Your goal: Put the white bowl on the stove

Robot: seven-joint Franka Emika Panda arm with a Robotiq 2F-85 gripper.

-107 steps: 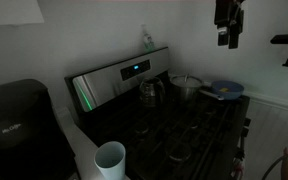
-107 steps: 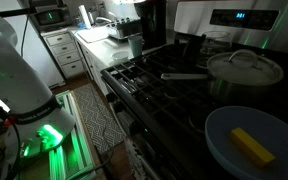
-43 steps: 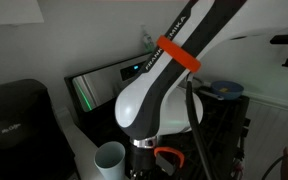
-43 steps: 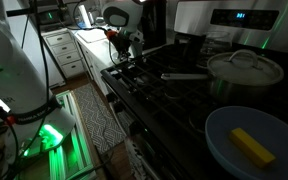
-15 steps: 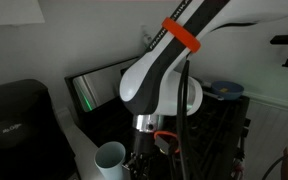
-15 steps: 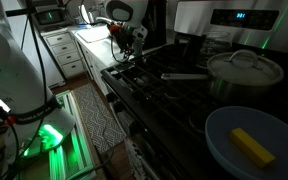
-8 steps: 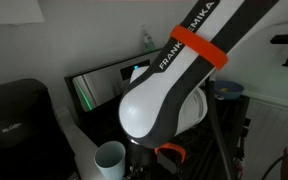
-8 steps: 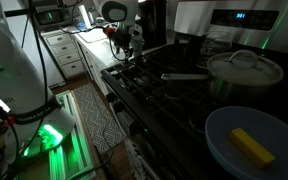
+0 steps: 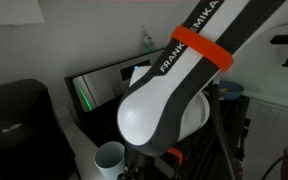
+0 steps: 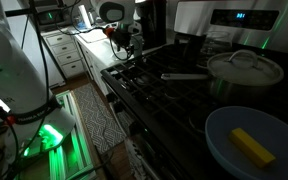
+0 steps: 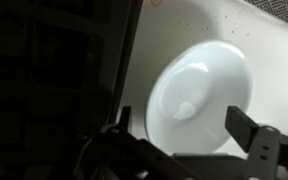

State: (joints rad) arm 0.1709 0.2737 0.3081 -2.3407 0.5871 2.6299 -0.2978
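My gripper needs to pinch the white bowl's rim [image 11: 151,108] beside the stove before lifting it, because the bowl is wider than the gap between its open fingers.
The white bowl [image 11: 197,93] lies on the white counter, close beside the dark edge of the stove [image 11: 44,80]. In the wrist view my gripper [image 11: 184,135] is open just above the bowl, its fingers too close together to span it, touching nothing that I can see. In an exterior view the gripper [image 10: 134,48] hangs over the counter at the far end of the stove [image 10: 174,80], above the bowl. In an exterior view my arm [image 9: 174,100] covers most of the stove; its steel back panel [image 9: 92,88] shows.
A taller white cup [image 9: 109,158] stands on the counter by the arm. A black coffee maker [image 9: 14,120] is beside it. On the stove sit a lidded pot [image 10: 246,67] and a blue-rimmed dish [image 10: 224,150] holding a yellow piece.
The arm came in from above and went down over the counter beside the stove. In the last half second it sank slightly lower; the gripper stays open.
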